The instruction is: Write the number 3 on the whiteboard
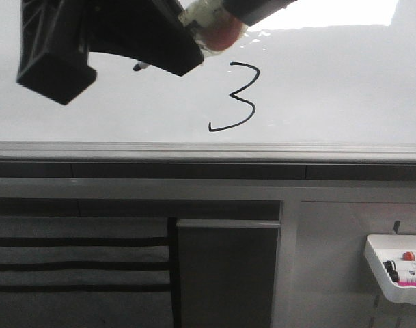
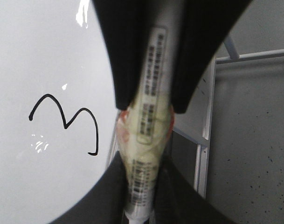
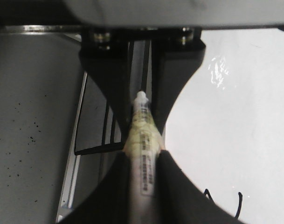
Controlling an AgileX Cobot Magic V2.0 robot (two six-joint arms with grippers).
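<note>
The robot's left gripper should release the marker on the blank whiteboard (image 1: 22,54) above the striped panel, far away from the 3.
The whiteboard (image 1: 330,82) fills the upper front view, and a thin black number 3 (image 1: 238,96) with a long lower tail is drawn on it. A tape-wrapped marker (image 1: 211,29) hangs in front of the board to the upper left of the digit. Both grippers are shut on it. My left gripper (image 2: 142,163) clamps the end with the white collar. My right gripper (image 3: 144,151) clamps the barrel further back. In the front view the left gripper (image 1: 160,58) is a large black shape, with the marker's dark tip (image 1: 138,66) poking out below it. The number 3 (image 2: 67,119) also shows beside the left wrist.
A grey metal rail (image 1: 208,150) runs along the board's lower edge, with dark cabinet panels (image 1: 228,273) beneath. A small white tray (image 1: 382,263) holding markers hangs at the lower right. Grey floor (image 2: 253,140) lies beyond the board's edge.
</note>
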